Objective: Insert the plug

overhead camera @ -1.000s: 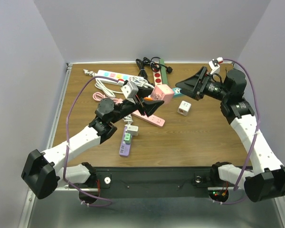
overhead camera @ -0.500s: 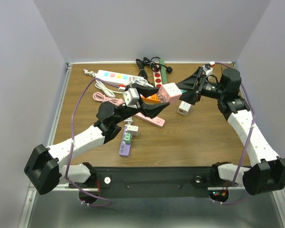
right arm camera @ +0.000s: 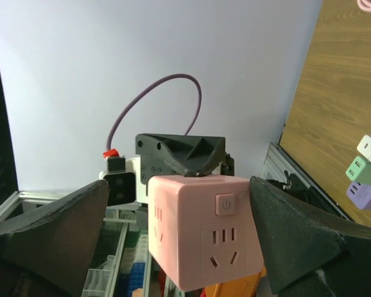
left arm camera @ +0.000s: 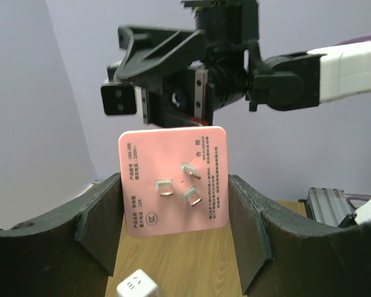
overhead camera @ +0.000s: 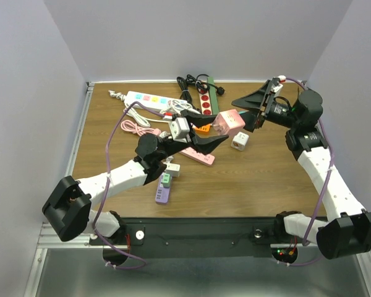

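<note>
My right gripper should grip the pink cube adapter on opposite sides, at the end with the power button (overhead camera: 236, 119) (right arm camera: 207, 230) and sockets.
A pink cube adapter (overhead camera: 229, 122) is held up above the table. My left gripper (overhead camera: 217, 128) is shut on it. In the left wrist view the cube's plug face (left arm camera: 173, 182), with three metal prongs, sits between my black fingers (left arm camera: 102, 219). My right gripper (overhead camera: 242, 110) is open and faces the cube from the right. In the right wrist view the cube (right arm camera: 204, 232) shows a power button and sockets and lies between my spread fingers (right arm camera: 55, 229). There is a clear gap on the left side, and the right finger is close to the cube's edge.
A small white cube adapter (overhead camera: 239, 141) stands on the wood table (overhead camera: 266, 179) just below the grippers. Power strips lie around: white with coloured sockets (overhead camera: 147, 99), pink (overhead camera: 195, 154), purple (overhead camera: 162, 189), white with red sockets (overhead camera: 205, 98). Black cords (overhead camera: 188, 83) lie at the back.
My left arm has carried the pink cube to the right, up to the right gripper. The right gripper has turned a little, and its open fingers now flank the cube.
</note>
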`<state>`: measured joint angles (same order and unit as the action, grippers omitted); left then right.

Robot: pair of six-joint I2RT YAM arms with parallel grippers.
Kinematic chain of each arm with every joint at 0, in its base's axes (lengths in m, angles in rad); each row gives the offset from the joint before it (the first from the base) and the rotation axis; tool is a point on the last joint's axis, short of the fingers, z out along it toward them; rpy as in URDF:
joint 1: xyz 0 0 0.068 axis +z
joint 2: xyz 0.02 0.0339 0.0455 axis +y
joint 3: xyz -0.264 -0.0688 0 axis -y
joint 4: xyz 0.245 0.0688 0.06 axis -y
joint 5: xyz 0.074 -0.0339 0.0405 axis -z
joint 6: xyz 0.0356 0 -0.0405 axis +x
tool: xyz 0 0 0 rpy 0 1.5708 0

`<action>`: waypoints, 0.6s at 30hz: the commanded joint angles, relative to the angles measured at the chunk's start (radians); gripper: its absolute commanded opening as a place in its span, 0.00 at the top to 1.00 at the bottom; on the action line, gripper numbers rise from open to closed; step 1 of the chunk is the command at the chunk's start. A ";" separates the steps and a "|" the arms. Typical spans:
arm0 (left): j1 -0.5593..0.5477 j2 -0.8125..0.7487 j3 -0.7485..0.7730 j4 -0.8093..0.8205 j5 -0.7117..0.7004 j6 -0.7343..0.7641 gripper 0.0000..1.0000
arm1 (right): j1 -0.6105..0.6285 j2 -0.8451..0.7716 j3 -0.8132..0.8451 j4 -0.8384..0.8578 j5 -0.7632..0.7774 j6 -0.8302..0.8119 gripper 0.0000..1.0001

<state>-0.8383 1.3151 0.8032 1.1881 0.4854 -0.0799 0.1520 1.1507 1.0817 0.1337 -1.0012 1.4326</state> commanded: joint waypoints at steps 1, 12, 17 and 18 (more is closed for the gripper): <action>-0.001 -0.022 0.030 0.108 -0.010 0.011 1.00 | 0.006 -0.035 -0.006 0.159 -0.043 0.084 0.00; -0.001 0.013 0.074 0.150 -0.001 0.005 1.00 | 0.006 -0.075 -0.078 0.167 -0.077 0.066 0.00; -0.001 0.048 0.096 0.179 0.019 -0.021 1.00 | 0.006 -0.062 -0.042 0.168 -0.103 0.051 0.00; -0.001 0.053 0.100 0.182 0.024 -0.021 1.00 | 0.006 -0.060 -0.039 0.168 -0.103 0.048 0.00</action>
<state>-0.8360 1.3708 0.8383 1.2400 0.4866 -0.0879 0.1520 1.1019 0.9955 0.2413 -1.0618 1.4948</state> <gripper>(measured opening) 0.702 0.995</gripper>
